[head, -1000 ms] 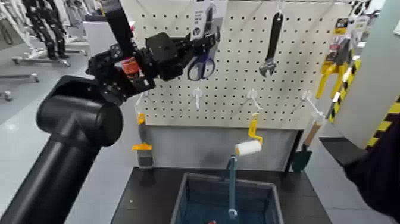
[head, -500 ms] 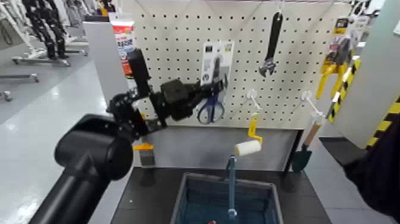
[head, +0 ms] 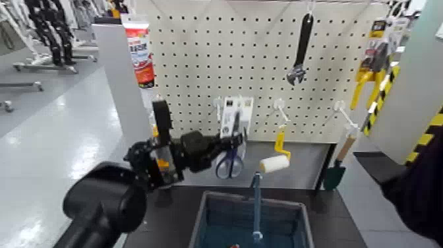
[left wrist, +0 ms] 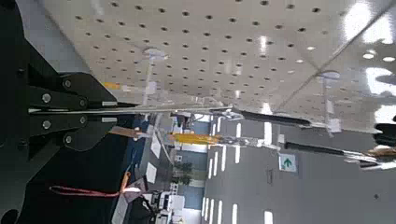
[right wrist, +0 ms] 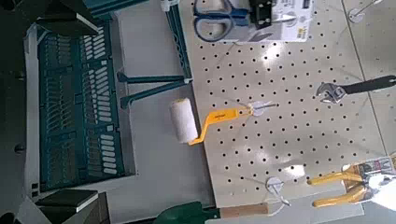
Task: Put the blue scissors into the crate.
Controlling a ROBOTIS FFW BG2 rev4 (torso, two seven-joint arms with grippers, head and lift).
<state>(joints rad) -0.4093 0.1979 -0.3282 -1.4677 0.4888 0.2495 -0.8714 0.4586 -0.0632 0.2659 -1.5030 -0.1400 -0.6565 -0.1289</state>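
The left gripper will release the blue scissors over the crate's opening [head: 238, 242], beside the raised blue carrying handle.
The blue scissors [head: 229, 164], fixed to a white card [head: 236, 107], are held in my left gripper in front of the pegboard's lower rows, just above the far rim of the crate [head: 206, 223]. My left gripper [head: 229, 141] is shut on the card from the left. In the left wrist view the card [left wrist: 215, 110] runs edge-on out from the black fingers [left wrist: 51, 112]. The right wrist view shows the scissors [right wrist: 215, 17] beyond the crate [right wrist: 70, 103]. My right gripper [right wrist: 82, 110] is held back, clear of the crate, with its fingers apart and nothing between them.
A black wrench [head: 301, 47] and yellow-handled pliers [head: 369, 69] hang on the pegboard [head: 264, 59]. Lower hang a paint roller [head: 275, 161] and a green trowel [head: 335, 173]. The crate's blue handle post [head: 256, 204] stands upright in its middle. My right arm [head: 422, 185] fills the right edge.
My left arm has come down and slightly right, carrying the scissors card from the top of the pegboard to just above the crate's far rim. The gripper stays shut.
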